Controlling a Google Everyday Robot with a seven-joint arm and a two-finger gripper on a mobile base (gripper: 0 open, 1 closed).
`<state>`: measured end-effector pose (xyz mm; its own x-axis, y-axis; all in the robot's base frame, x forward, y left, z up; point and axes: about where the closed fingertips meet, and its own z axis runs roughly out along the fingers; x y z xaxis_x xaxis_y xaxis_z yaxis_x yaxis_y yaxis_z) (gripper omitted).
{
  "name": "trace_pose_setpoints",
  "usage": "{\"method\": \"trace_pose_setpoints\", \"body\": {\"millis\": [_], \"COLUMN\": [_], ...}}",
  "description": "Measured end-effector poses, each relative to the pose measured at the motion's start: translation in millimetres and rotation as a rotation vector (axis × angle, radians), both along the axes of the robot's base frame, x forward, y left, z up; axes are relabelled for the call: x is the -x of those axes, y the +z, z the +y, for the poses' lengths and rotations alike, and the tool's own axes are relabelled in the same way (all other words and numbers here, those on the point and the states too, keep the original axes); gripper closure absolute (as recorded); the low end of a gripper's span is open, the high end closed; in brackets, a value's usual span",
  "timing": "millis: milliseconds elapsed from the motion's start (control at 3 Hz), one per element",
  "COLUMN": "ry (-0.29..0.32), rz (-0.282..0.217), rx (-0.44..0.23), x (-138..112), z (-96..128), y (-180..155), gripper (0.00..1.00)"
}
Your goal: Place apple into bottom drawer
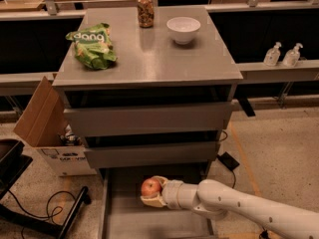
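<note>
Next, I release the apple in the bottom drawer [134, 196], near the side of the drawer that is closest to the cardboard box, with my gripper.
The red apple [150, 187] with yellowish patches sits between the cream fingers of my gripper [151, 191], which is shut on it. My white arm [239, 210] reaches in from the lower right. The gripper holds the apple low over the bottom drawer [124, 218], the long grey tray pulled out at the foot of the grey cabinet, near its middle. The two flat-fronted drawers [149, 118] above are shut.
On the cabinet top [149, 59] lie a green snack bag [92, 46], a can [145, 10] and a white bowl [183, 29]. A cardboard box [42, 118] stands at the left, cables on the floor at lower left, two bottles [281, 55] on a ledge at right.
</note>
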<state>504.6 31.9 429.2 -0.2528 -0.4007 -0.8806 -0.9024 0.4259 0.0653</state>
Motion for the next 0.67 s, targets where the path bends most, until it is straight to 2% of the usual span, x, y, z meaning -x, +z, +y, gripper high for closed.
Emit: {"method": "trace_pose_setpoints", "body": {"millis": [333, 667], "ry": [0.005, 0.073], "rz": [0.039, 0.057], "rx": [-0.015, -0.085], "x": [-18.3, -32.8], "z": [14.3, 48.0], "y": [-37.3, -92.5], "gripper": [1.0, 1.0]}}
